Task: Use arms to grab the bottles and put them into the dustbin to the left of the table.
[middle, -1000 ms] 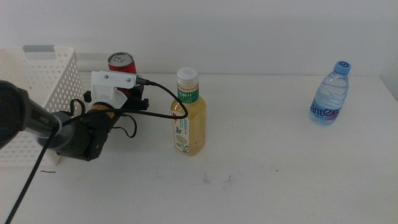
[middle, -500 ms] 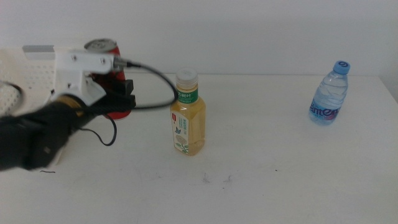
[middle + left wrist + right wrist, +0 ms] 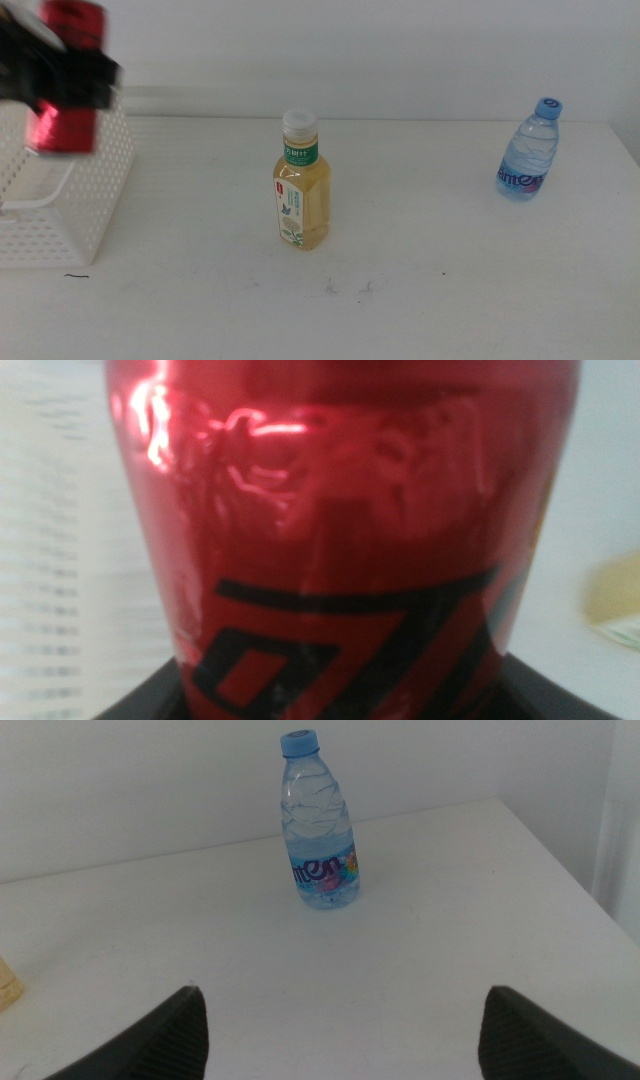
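Note:
Next, my left gripper sets the red cola can free, as I let go of it on the bottom inside the white perforated basket (image 3: 45, 172). The can is now in the air beside that basket, so it still needs to move across and down first.
My left gripper (image 3: 62, 72) is shut on the red cola can (image 3: 62, 90) and holds it in the air beside the dustbin (image 3: 70, 205), a white perforated basket at the table's left end; both are motion-blurred. The can (image 3: 340, 530) fills the left wrist view. The yellow tea bottle (image 3: 302, 185) stands upright mid-table. The clear blue-capped water bottle (image 3: 527, 150) stands at the far right. My right gripper (image 3: 350, 1030) is open and empty, with the water bottle (image 3: 320, 825) some way ahead of it. The right arm does not show in the middle view.
The white table (image 3: 420, 270) carries a few small dark scuff marks (image 3: 348, 288) in front of the tea bottle. A white wall runs behind the table. A sliver of the tea bottle (image 3: 8, 982) shows at the edge of the right wrist view.
The left gripper lifted the red can off the table beside the basket and carried it up and left to the basket. The two bottles have not moved.

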Motion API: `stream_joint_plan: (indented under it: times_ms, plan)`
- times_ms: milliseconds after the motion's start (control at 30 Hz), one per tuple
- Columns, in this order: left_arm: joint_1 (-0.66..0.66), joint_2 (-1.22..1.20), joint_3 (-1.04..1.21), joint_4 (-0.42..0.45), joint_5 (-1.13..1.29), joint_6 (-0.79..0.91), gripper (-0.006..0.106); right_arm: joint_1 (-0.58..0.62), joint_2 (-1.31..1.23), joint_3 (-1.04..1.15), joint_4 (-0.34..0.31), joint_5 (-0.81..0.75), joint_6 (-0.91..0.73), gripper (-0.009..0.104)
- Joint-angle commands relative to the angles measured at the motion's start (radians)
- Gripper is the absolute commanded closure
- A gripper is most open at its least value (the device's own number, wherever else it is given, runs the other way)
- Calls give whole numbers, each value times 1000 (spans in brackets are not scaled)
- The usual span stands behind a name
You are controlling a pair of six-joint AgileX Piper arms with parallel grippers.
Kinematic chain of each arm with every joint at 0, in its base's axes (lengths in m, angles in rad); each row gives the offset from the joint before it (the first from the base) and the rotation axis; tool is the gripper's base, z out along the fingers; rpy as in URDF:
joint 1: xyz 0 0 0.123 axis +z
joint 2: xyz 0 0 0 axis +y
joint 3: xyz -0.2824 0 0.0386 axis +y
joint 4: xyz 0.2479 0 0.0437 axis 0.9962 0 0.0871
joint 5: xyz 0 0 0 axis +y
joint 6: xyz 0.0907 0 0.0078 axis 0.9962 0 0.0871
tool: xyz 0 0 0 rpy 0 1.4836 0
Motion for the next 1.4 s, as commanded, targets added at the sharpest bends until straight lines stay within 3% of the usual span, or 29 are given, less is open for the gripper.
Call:
stream_joint_plan:
  times_ms: [0,133,300,633,733,933,967,1200,1367]
  plan:
    - [81,52,-126,3,88,74,85,-7,-4,3,-10,-5,-4,10]
    - [218,182,-287,3,213,189,85,-7,-4,3,-10,-5,-4,10]
    - [344,335,-339,-76,220,305,85,-7,-4,3,-10,-5,-4,10]
    - [369,567,-339,-75,80,317,82,-7,-4,3,-10,-5,-4,10]
    - [369,606,-339,-75,59,327,68,-7,-4,3,-10,-5,-4,10]
    - [369,619,-339,-82,37,329,10,-7,-4,3,-10,-5,-4,10]
    - [369,615,-339,-85,42,329,6,-7,-4,3,-10,-5,-4,10]
    - [317,467,-337,-87,164,307,7,-7,-4,3,-10,-5,-4,10]
    - [213,240,-220,-78,92,261,7,-7,-4,3,-10,-5,-4,10]
